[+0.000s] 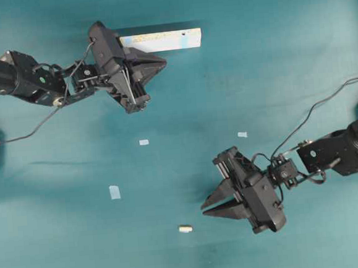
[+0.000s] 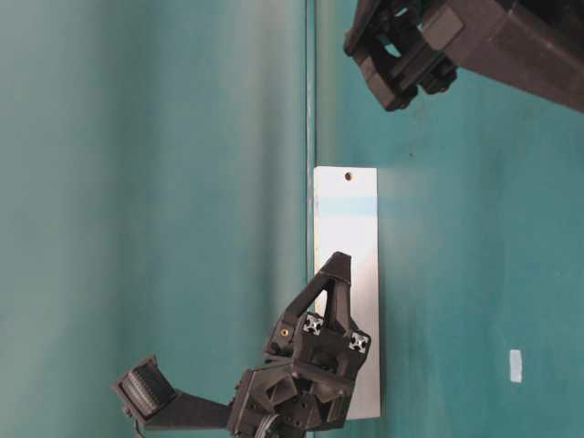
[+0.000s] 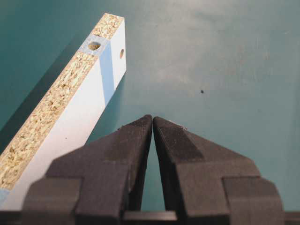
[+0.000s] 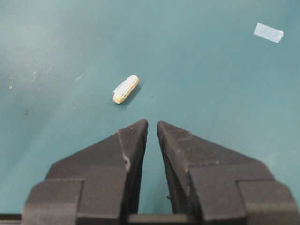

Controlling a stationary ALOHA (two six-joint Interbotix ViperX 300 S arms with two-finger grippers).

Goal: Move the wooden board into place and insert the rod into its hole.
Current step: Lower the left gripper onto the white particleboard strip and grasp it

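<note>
I will close my left gripper on the blue band (image 1: pixel 126 41) (image 3: pixel 2 193) of the wooden board, at the end of the board farther from its hole.
The wooden board (image 1: pixel 162 41) lies at the back of the table, speckled edge up, pale face toward the front. Its hole (image 1: pixel 184 32) is near its right end. The left wrist view shows the board (image 3: pixel 70 108) with one hole in the edge (image 3: pixel 94 45) and one in the face (image 3: pixel 122 53). My left gripper (image 1: pixel 163 62) is shut and empty just in front of the board, apart from it (image 3: pixel 153 119). The rod (image 1: pixel 185 229) lies at the front centre (image 4: pixel 125 89). My right gripper (image 1: pixel 203 209) is empty just right of it, jaws almost together (image 4: pixel 152 124).
Three pale-blue tape squares lie on the teal table: one left of centre (image 1: pixel 144 142), one right of centre (image 1: pixel 242 134), one lower left (image 1: pixel 115 192). The table-level view shows the board (image 2: pixel 347 274) with the left gripper (image 2: pixel 338 260) in front of it.
</note>
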